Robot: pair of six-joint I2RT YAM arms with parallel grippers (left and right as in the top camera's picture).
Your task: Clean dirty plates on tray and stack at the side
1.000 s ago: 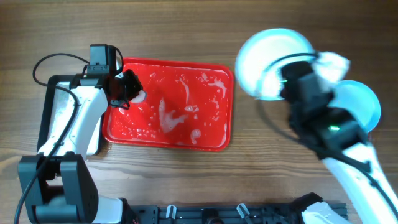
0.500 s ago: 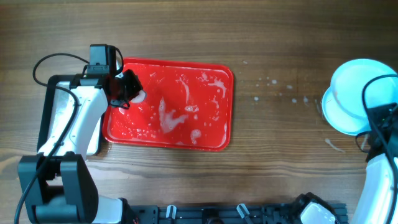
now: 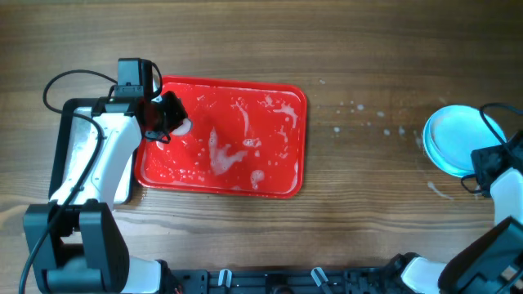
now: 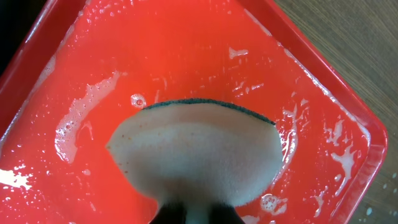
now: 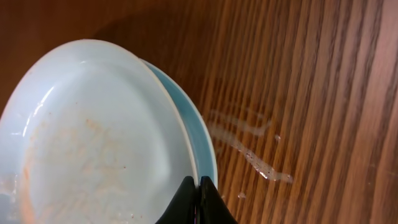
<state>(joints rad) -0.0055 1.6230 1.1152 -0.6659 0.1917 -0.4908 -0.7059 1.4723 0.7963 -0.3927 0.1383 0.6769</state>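
Observation:
The robot's left gripper will release the white sponge in the middle of the black-rimmed metal pan (image 3: 106, 153) next to the red tray.
The red tray (image 3: 278, 106) lies left of centre, wet with foam and with no plates on it; it fills the left wrist view (image 4: 186, 56). My left gripper (image 3: 167, 122) is shut on a pale sponge (image 4: 196, 155) over the tray's left end. The pale mint-blue plates (image 3: 453, 139) are at the far right. My right gripper (image 3: 482, 163) is shut on the rim of the upper plate (image 5: 93, 143), which has faint reddish smears and sits on another plate (image 5: 198, 140).
A black-rimmed metal pan (image 3: 69, 155) sits left of the tray under my left arm. Foam drops and a wet streak (image 5: 249, 155) mark the wood near the plates. The table's right edge is close to the plates.
My right arm has carried the plate from beside the tray to the far right and lowered it onto the other plate. My left arm and sponge have not moved.

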